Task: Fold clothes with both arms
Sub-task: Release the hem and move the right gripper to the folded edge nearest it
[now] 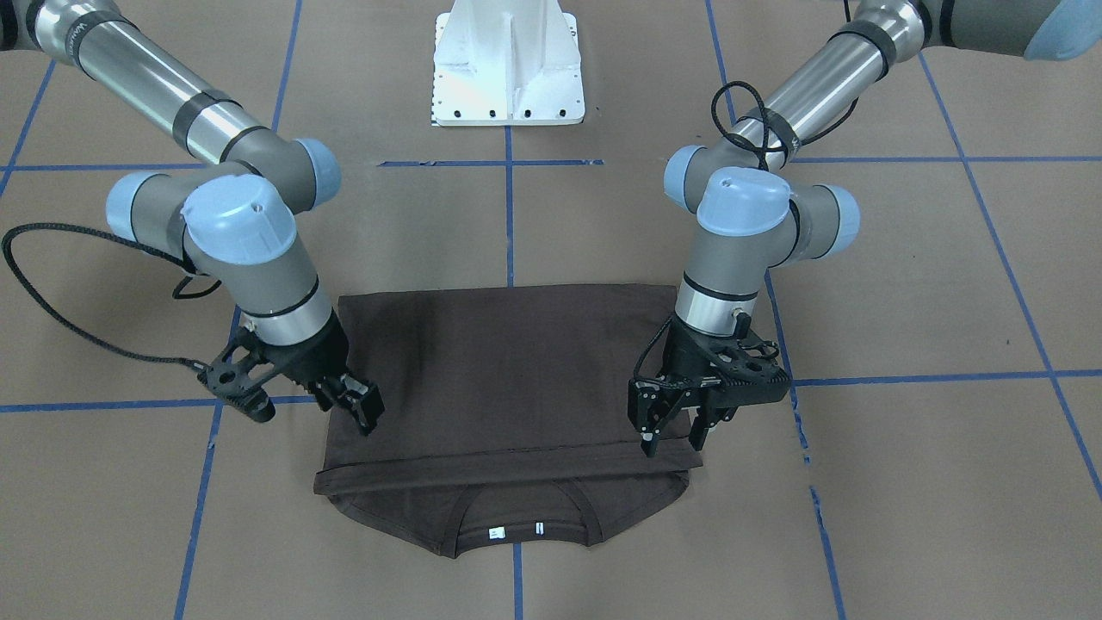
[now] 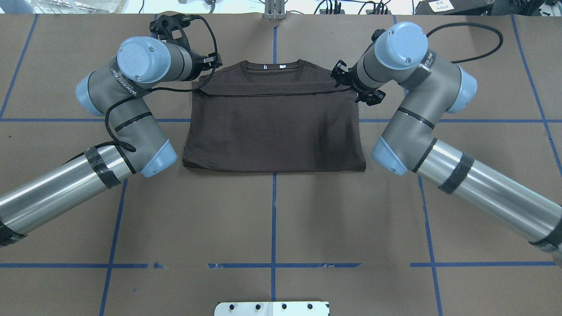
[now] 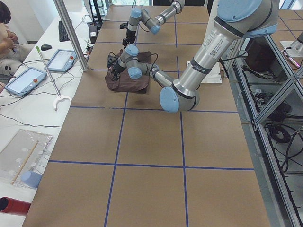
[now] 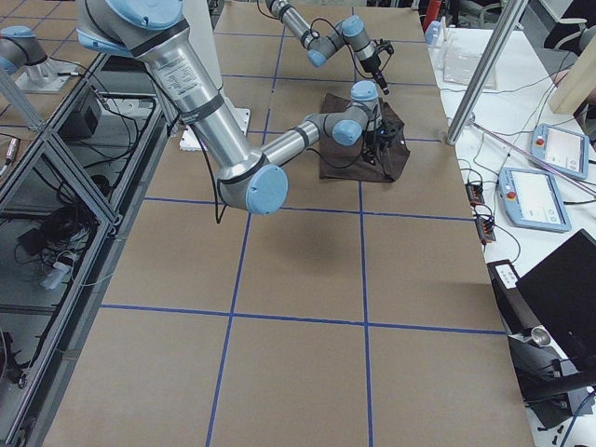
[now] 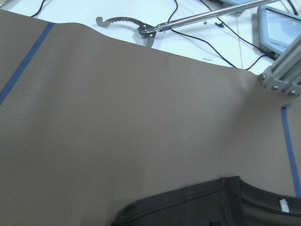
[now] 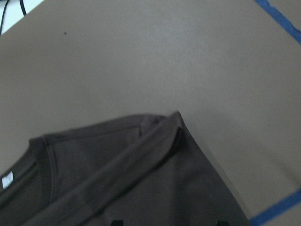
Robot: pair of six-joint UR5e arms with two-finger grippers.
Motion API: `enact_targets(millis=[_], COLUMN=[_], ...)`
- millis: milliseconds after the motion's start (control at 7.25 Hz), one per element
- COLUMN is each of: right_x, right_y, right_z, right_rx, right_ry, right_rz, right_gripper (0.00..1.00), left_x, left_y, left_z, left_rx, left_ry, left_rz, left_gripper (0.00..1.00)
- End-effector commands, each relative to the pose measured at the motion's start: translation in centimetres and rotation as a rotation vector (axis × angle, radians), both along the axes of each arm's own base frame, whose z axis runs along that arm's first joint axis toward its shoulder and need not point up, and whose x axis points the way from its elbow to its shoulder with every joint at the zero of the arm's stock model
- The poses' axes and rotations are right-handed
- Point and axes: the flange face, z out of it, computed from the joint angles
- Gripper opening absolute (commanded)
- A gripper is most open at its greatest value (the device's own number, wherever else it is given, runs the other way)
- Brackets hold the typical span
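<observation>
My right gripper should go back along its side of the dark brown T-shirt and close on the shirt's corner (image 1: 352, 300) toward the white pedestal base.
The dark brown T-shirt (image 1: 508, 370) lies flat on the brown table (image 1: 904, 284). Its lower part is folded up, so the hem edge (image 2: 272, 93) runs just short of the collar (image 1: 516, 517) and its white labels (image 1: 495, 532). My left gripper (image 1: 671, 441) hovers at one end of that hem, its fingers apart and tips clear above the cloth. At the other end my right gripper (image 1: 349, 406) stands open, just over the shirt's side edge. The left wrist view shows the collar (image 5: 235, 188). A folded shoulder corner (image 6: 174, 122) shows in the lower left of the right wrist view. Neither gripper holds any cloth.
The white pedestal base (image 1: 508, 69) stands behind the shirt. Blue tape lines (image 2: 273, 219) grid the table. Beyond the far edge a side bench carries tablets (image 3: 61, 59), cables and a metal reaching tool (image 5: 155, 30). A person (image 3: 4, 28) sits there.
</observation>
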Motion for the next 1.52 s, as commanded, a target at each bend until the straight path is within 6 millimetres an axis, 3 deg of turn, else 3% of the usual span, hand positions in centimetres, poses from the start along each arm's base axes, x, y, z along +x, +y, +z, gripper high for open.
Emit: enact_targets(millis=[0, 138, 414, 690, 1103, 1379], right_x=[-0.6, -3.4, -2.9, -1.6, -2.1, -2.9], right_y=[9.5, 12.3, 12.9, 14.1, 14.1, 13.9], right_z=[3.5, 4.4, 5.8, 5.0, 6.3, 6.4], right_rx=[-0.045, -0.025, -0.039, -0.052, -0.063, -0.065], right_ry=[-0.012, 0.020, 0.036, 0.011, 0.034, 0.039], right_rz=[0.018, 0.006, -0.002, -0.032, -0.028, -0.032], right_gripper=[0.77, 0.77, 0.76, 0.74, 0.70, 0.55], left_x=[-1.8, -2.1, -2.0, -2.0, -2.0, -2.0], left_y=[2.2, 2.7, 3.2, 3.2, 3.2, 3.1], left_z=[1.4, 0.2, -0.4, -0.4, -0.3, -0.1], left_rx=[-0.002, 0.002, -0.006, -0.002, -0.005, -0.007], left_ry=[0.027, 0.051, 0.069, 0.070, 0.065, 0.061], left_rz=[0.026, 0.024, 0.020, 0.020, 0.017, 0.014], left_gripper=[0.69, 0.69, 0.69, 0.69, 0.69, 0.69])
